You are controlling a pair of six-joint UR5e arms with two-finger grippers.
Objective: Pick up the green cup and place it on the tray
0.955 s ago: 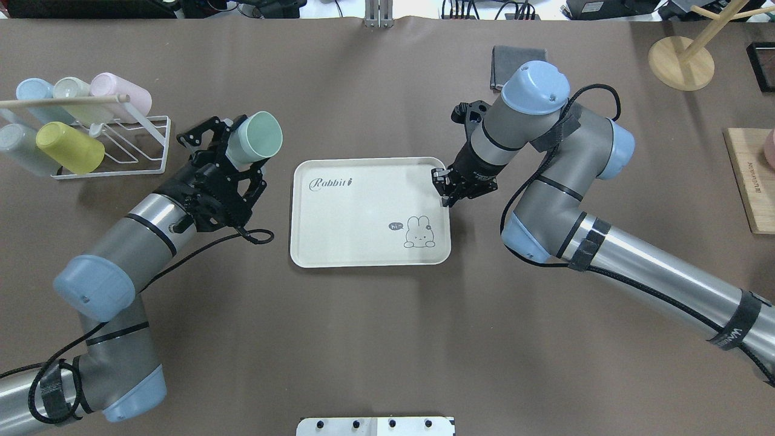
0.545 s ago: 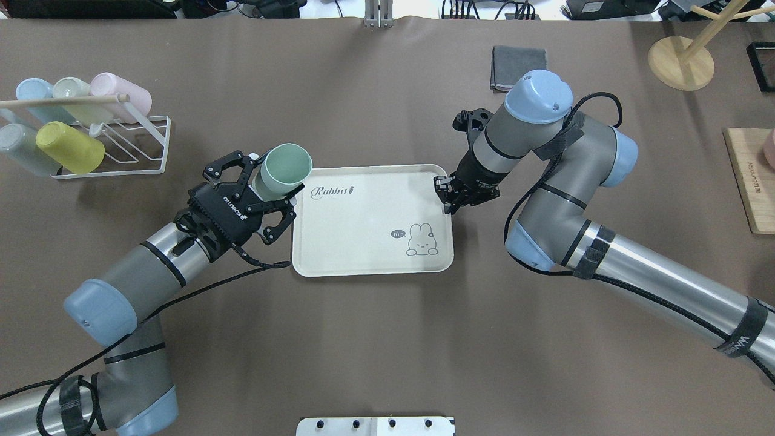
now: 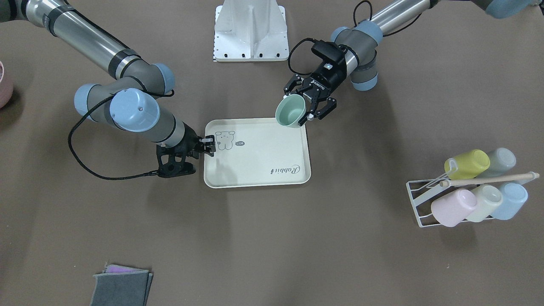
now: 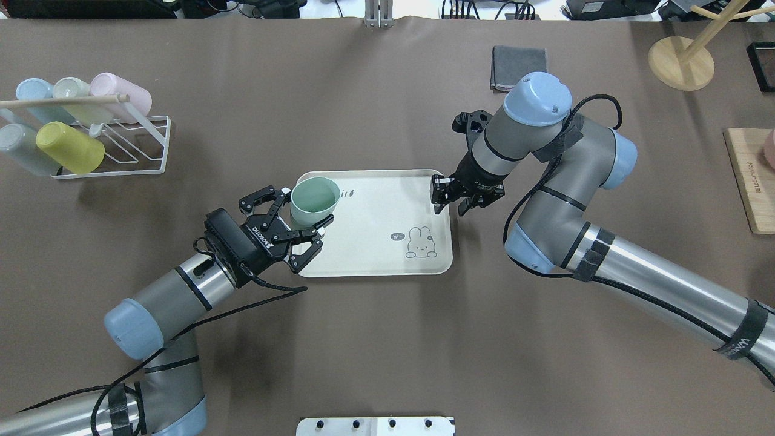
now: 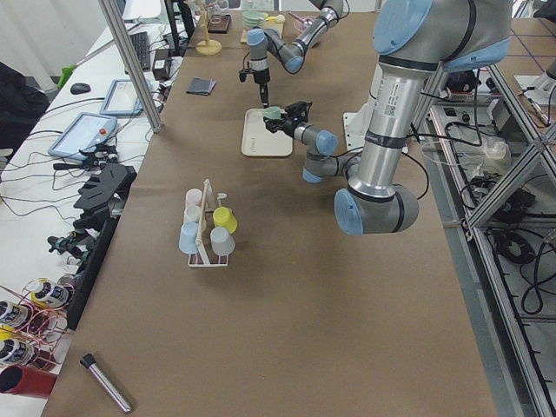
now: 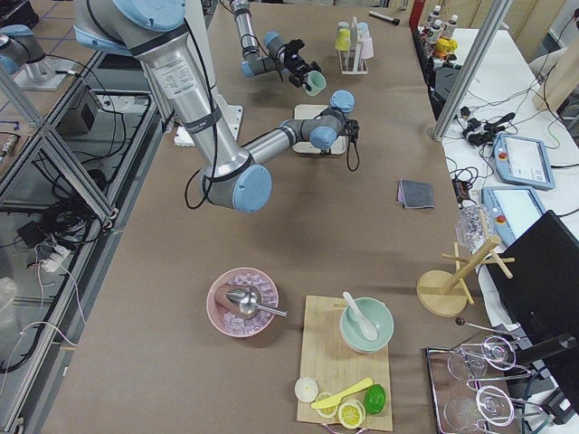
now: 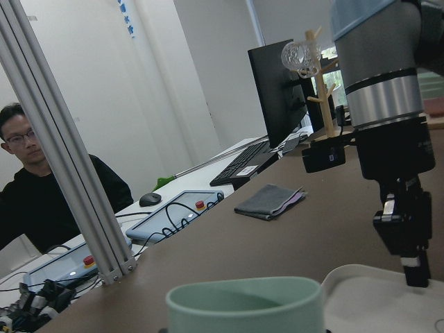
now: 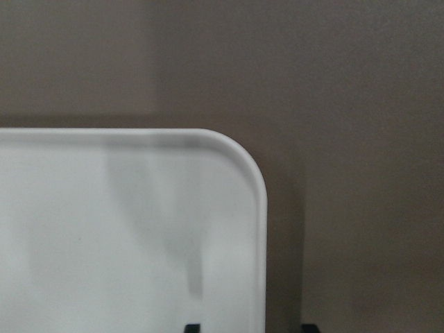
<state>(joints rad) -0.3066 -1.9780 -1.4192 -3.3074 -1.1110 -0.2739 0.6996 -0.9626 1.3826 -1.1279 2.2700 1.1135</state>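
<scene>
My left gripper will release the green cup in the middle of the cream tray [image 3: 253, 149], so that it sits between the rabbit drawing and the lettering.
My left gripper [image 4: 303, 213] is shut on the green cup [image 4: 315, 198], a mint tumbler held upright, mouth up, just above the far left corner of the cream tray [image 4: 375, 254]. In the front-facing view the left gripper [image 3: 305, 106] holds the cup [image 3: 291, 111] over the tray [image 3: 255, 170] corner. The cup's rim [image 7: 244, 302] fills the bottom of the left wrist view. My right gripper [image 4: 448, 199] stands at the tray's right rim with its jaws apart, one on each side of the rim [image 8: 262, 229].
A white wire rack [image 4: 136, 145] with several pastel cups, one of them yellow-green [image 4: 69, 145], stands at the far left. A grey cloth [image 4: 519, 63] lies behind the right arm. A wooden stand [image 4: 681, 60] and a board [image 4: 751, 181] are at the far right.
My left gripper has carried the green cup from beside the rack rightwards and nearer, to over the tray's corner, turning it upright. The tray has shifted slightly nearer with the right gripper.
</scene>
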